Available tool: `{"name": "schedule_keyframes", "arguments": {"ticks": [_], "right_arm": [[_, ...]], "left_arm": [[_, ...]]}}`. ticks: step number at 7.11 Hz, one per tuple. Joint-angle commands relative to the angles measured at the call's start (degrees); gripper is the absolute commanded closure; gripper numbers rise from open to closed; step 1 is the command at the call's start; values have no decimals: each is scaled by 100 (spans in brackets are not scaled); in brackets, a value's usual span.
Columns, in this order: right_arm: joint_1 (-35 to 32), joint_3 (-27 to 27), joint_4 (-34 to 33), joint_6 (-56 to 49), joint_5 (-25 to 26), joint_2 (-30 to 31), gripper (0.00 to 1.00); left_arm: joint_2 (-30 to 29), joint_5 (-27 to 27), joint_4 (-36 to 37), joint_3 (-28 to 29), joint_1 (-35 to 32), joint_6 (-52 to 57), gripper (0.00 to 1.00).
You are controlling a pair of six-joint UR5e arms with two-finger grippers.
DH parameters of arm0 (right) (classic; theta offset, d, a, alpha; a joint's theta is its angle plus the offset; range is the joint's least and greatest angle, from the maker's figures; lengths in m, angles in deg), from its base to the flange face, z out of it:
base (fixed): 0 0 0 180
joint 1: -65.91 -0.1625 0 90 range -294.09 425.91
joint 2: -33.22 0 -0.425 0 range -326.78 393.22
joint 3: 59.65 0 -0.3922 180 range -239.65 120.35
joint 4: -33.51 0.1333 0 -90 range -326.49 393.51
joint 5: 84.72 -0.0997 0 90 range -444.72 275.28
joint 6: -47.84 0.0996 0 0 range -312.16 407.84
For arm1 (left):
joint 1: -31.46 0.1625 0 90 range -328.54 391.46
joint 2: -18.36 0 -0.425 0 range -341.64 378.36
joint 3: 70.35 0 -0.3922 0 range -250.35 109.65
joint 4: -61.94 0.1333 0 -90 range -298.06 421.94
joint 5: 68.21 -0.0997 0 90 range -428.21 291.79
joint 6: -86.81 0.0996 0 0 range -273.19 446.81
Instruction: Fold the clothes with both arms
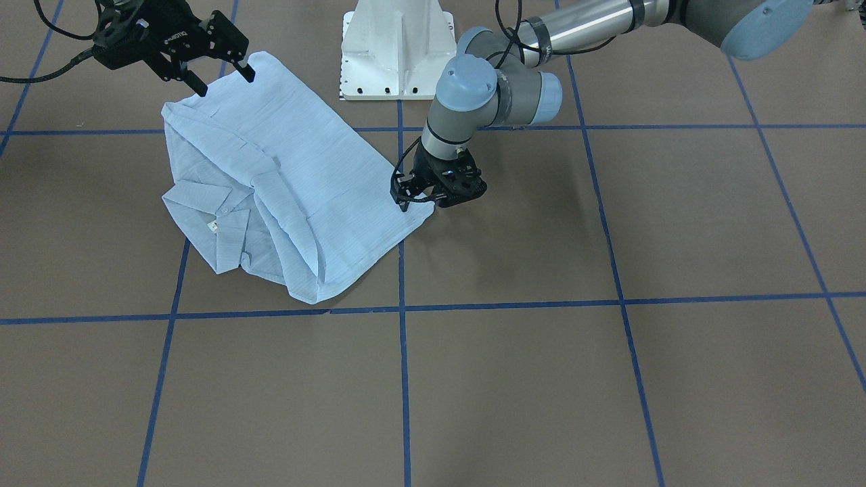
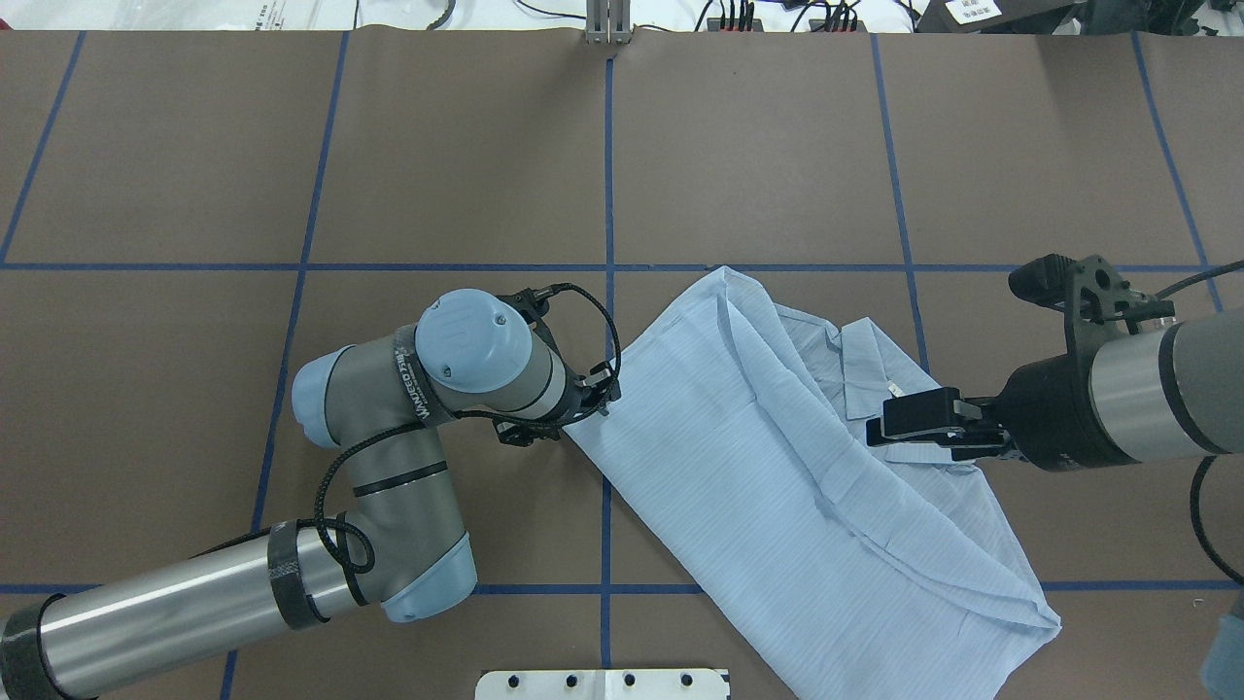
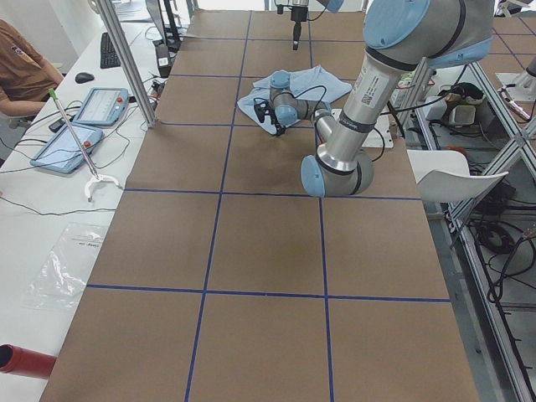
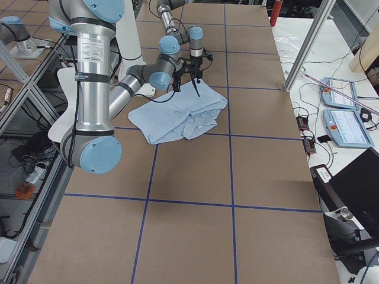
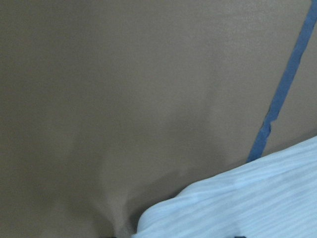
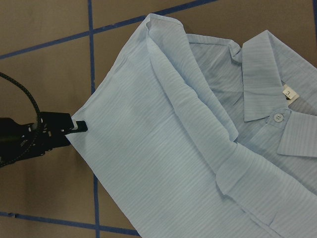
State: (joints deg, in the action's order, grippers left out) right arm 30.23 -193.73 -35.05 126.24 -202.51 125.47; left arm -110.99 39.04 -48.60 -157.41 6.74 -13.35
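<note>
My left gripper is open over the tip [image 1: 427,210] of the slanted shirt's corner, so it should pinch the corner there and pull the shirt straighter.
The light blue striped shirt [image 1: 304,176] [image 2: 758,457] lies folded on the brown table, collar [image 1: 203,196] and white neck label [image 6: 289,92] facing up. My left gripper [image 1: 414,197] [image 2: 598,394] [image 6: 79,126] is low at the shirt's corner nearest the table centre and is still nearly open, not yet holding that corner. The left wrist view shows only this corner [image 5: 247,203] and bare table. My right gripper [image 1: 223,80] [image 2: 889,430] hangs open above the shirt's opposite edge, holding nothing.
The white pedestal base [image 1: 398,47] [image 2: 603,683] stands just behind the shirt. Blue tape lines [image 1: 403,311] cross the table. A side bench with tablets [image 3: 84,109] and a seated person [image 3: 21,63] runs along the table's far side.
</note>
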Motion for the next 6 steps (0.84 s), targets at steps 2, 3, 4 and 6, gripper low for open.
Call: {"name": "schedule_keyframes", "arguments": {"ticks": [2,3,4,6], "right_arm": [[-35,5,0,0,2,4,0],[-61,5,0,0,2,4,0],[-70,5,0,0,2,4,0],[-70,31,0,0,28,4,0]], "left_arm": [[95,420,226,-487,-7,22,100],[86,429,217,-488,-24,5,100],[95,412,217,-479,-59,14,100],[173,333,208,-409,-51,92,36]]}}
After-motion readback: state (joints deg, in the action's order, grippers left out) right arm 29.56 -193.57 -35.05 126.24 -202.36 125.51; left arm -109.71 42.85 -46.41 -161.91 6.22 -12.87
